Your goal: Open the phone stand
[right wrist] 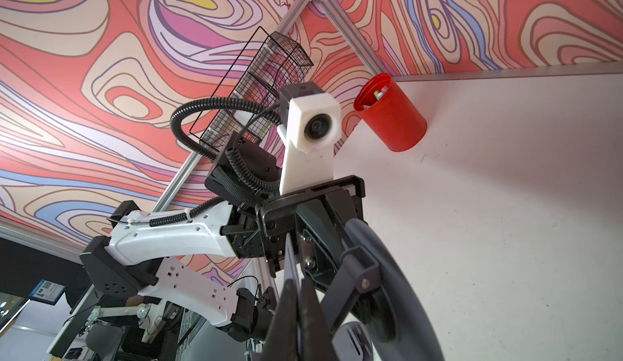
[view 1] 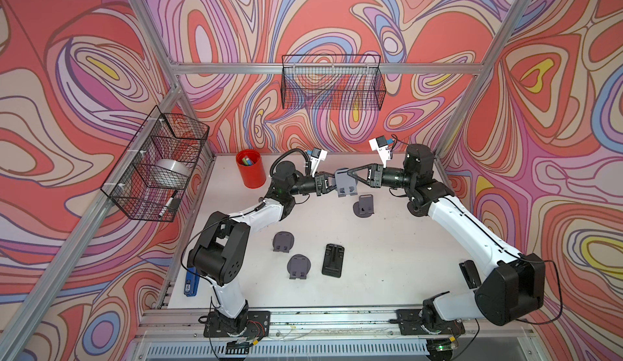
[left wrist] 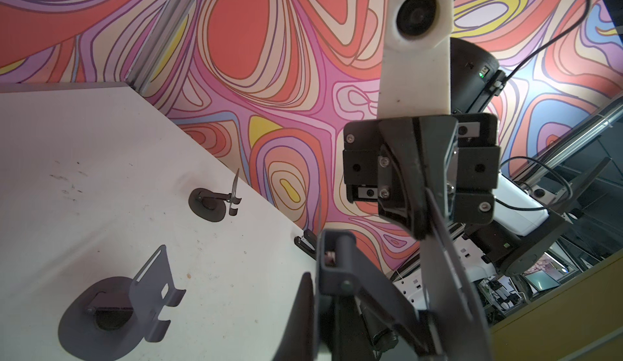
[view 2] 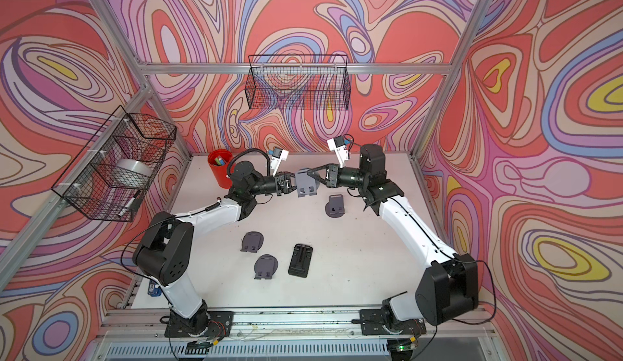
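My right gripper will let go of the back plate, which it pinches close to its top edge, and take the plate lower along its side [view 1: 353, 185] before it swings it farther open.
A grey phone stand [view 1: 347, 186] [view 2: 308, 186] hangs in the air over the back of the table, held between both arms. My left gripper [view 1: 332, 183] [view 2: 292, 184] is shut on its round base, whose curved edge [right wrist: 409, 295] shows in the right wrist view. My right gripper [view 1: 348, 173] [right wrist: 296, 285] is shut on the thin back plate [left wrist: 445, 275]. The plate stands at an angle away from the base. The hinge arm [left wrist: 337, 265] [right wrist: 354, 275] is exposed between them.
On the table lie two unfolded grey stands [view 1: 364, 205], two folded grey stands [view 1: 282, 241] [view 1: 298, 266] and a black stand [view 1: 333, 259]. A red cup [view 1: 250, 168] stands at the back left. Wire baskets [view 1: 332, 82] [view 1: 158, 167] hang on the walls.
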Tool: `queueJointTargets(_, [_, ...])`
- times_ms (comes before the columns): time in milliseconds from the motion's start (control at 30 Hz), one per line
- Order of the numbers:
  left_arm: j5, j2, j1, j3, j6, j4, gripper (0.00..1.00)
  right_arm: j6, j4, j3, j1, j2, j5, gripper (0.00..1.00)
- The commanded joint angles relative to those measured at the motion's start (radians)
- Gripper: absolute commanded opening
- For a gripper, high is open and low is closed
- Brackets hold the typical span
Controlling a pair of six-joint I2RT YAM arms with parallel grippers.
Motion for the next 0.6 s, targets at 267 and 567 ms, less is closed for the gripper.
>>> queueJointTargets(267, [-0.007, 0.004, 0.033, 0.078, 0.036, -0.302, 0.0, -0.241, -0.241, 0.085, 0.013, -0.051, -0.032, 0.15])
queueJointTargets(567, [0.071, -0.001, 0.034, 0.175, 0.218, -0.571, 0.0, -0.298, -0.344, 0.133, 0.012, 0.011, -0.081, 0.27])
